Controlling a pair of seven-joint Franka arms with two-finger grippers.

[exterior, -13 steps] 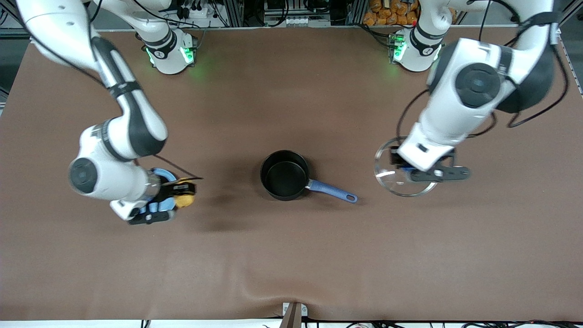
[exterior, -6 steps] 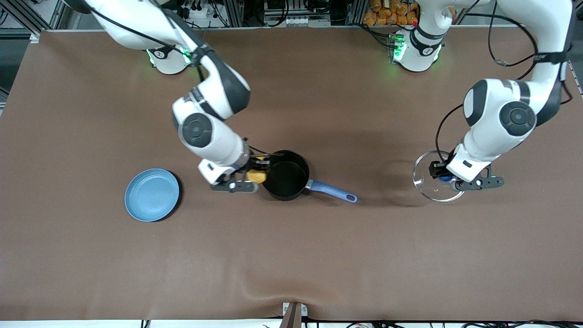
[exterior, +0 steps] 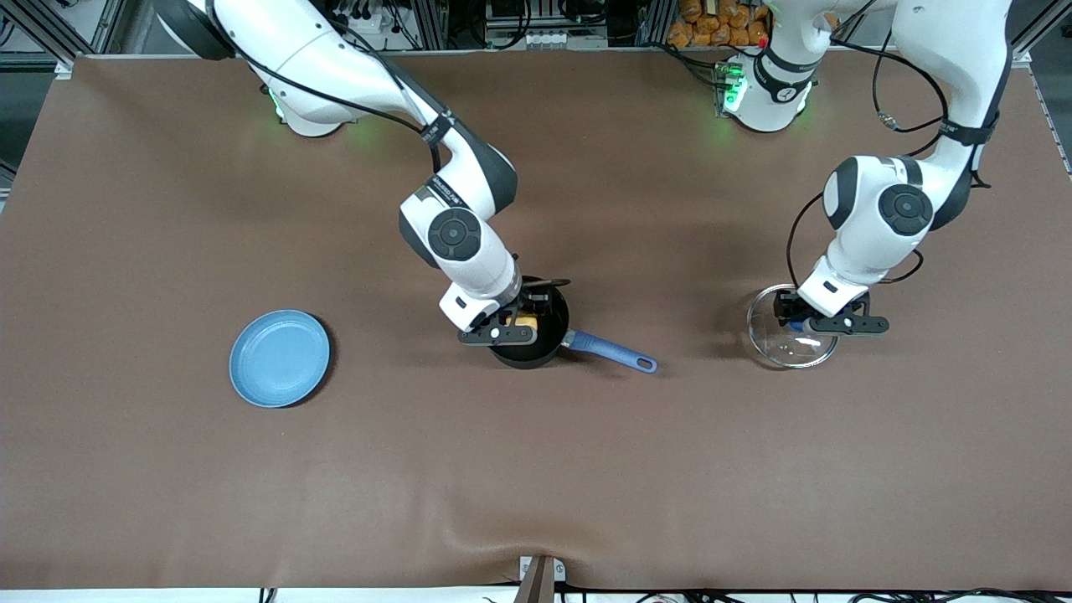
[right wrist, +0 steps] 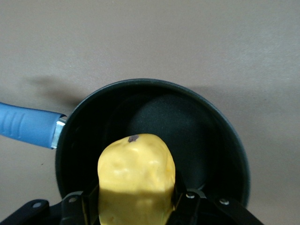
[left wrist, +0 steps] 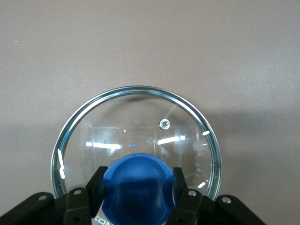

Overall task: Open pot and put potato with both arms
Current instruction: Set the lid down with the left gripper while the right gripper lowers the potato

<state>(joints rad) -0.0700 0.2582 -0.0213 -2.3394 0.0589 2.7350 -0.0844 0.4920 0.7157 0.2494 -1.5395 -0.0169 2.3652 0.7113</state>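
Note:
The robot's right gripper will release the yellow potato on the black pot's bottom [exterior: 528, 330] [right wrist: 147, 147], a little toward the blue handle.
The black pot [exterior: 536, 347] with its blue handle [exterior: 611, 352] stands open at the table's middle; it also shows in the right wrist view [right wrist: 187, 122]. My right gripper [exterior: 519, 322] is shut on the yellow potato [exterior: 526, 321] and holds it over the pot's inside [right wrist: 136, 183]. The glass lid [exterior: 783, 343] is at the left arm's end of the table, low at the table. My left gripper [exterior: 816, 325] is shut on the lid's blue knob [left wrist: 138, 187]; the glass rim [left wrist: 136, 89] shows around it.
A flat light-blue plate [exterior: 279, 358] lies on the brown table toward the right arm's end. The pot's handle points toward the left arm's end and nearer the front camera.
My right gripper carried the potato from the plate to over the pot. My left gripper moved the lid farther from the pot, then a little back, and lower.

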